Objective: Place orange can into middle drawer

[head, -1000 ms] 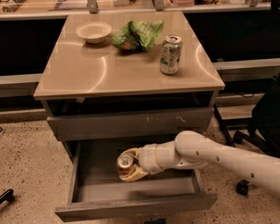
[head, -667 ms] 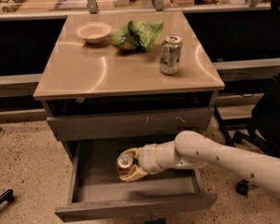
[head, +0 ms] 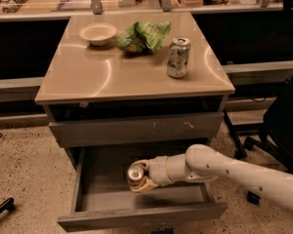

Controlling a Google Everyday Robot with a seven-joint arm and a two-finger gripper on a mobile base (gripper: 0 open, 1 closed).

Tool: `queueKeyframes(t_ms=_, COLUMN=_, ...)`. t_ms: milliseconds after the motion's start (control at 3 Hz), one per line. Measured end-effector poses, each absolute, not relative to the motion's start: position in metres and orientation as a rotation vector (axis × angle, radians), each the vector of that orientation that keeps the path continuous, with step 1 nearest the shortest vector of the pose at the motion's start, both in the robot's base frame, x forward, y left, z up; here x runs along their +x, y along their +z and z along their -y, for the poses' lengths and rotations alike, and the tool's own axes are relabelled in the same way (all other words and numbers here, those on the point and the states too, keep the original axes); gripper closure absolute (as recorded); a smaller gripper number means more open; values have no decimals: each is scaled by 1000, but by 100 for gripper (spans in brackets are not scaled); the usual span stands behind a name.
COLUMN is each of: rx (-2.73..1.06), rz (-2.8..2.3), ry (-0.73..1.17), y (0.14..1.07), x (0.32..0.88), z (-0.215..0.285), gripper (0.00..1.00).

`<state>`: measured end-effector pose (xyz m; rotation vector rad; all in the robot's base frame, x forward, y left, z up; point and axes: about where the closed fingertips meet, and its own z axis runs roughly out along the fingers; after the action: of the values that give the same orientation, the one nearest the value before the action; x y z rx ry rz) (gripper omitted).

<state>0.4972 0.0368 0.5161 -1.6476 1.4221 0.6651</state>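
Observation:
The robot's gripper will set the orange can down on the bottom of the open middle drawer (head: 141,191), just behind that drawer's front panel.
The orange can (head: 135,173) has a silver top with a pull tab and is held upright inside the open middle drawer (head: 136,217), a wide shallow grey drawer pulled out below the cabinet top. My gripper (head: 142,177) reaches in from the right on a white arm (head: 234,172) and is shut on the can, with pale fingers (head: 146,183) wrapped around its sides. The can sits just above the drawer floor; whether it touches the floor cannot be told.
On the beige cabinet top (head: 88,77) stand a green-and-white silver can (head: 178,57), a crumpled green bag (head: 144,35) and a pale bowl (head: 97,33). The drawer front above (head: 136,128) is shut and has pale orange scratches. A dark chair (head: 283,116) stands at the right.

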Motion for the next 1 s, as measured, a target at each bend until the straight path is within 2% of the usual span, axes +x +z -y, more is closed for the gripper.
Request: queueKeyframes(t_ms=1000, rx=-1650, rz=-1362, ry=727, y=437, x=529, z=-43, gripper=100)
